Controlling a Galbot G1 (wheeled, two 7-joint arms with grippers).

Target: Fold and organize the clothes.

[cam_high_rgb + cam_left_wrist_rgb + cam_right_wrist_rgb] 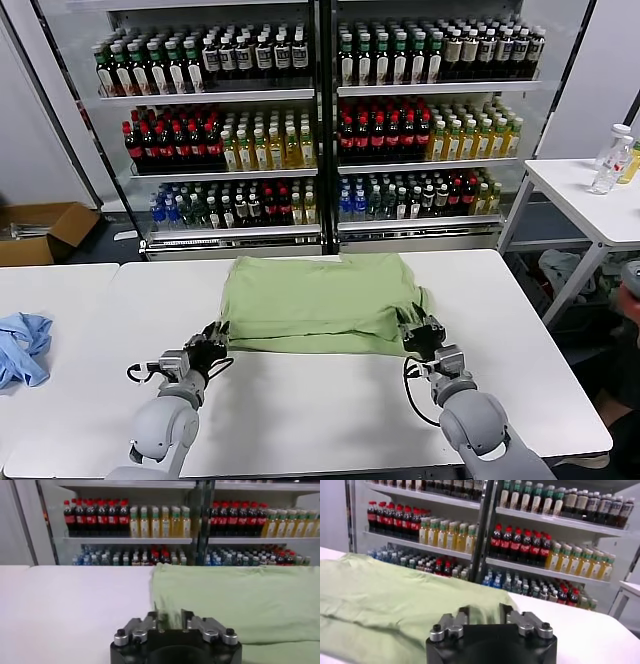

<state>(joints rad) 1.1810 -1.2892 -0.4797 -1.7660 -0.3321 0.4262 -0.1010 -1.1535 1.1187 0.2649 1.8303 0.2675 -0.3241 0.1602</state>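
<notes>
My grippers should pull the light green shirt, whose far side lies along the table's far edge, closer by its near corners (234,342) before taking its far corners.
The light green shirt (315,300) lies folded into a flat rectangle on the far middle of the white table (320,415); its collar and print are hidden. My left gripper (214,338) is at the shirt's near left corner. My right gripper (418,335) is at its near right corner. In the left wrist view the left gripper (170,619) is open, with the shirt's (240,600) edge between the fingers. In the right wrist view the right gripper (484,612) is open, with the shirt's (380,595) cloth between the fingers.
A light blue cloth (22,345) lies crumpled at the table's left edge. A glass-door drinks cooler (320,120) full of bottles stands behind the table. A small white side table (590,200) with bottles (612,160) is at the right, and a cardboard box (40,230) lies on the floor at the left.
</notes>
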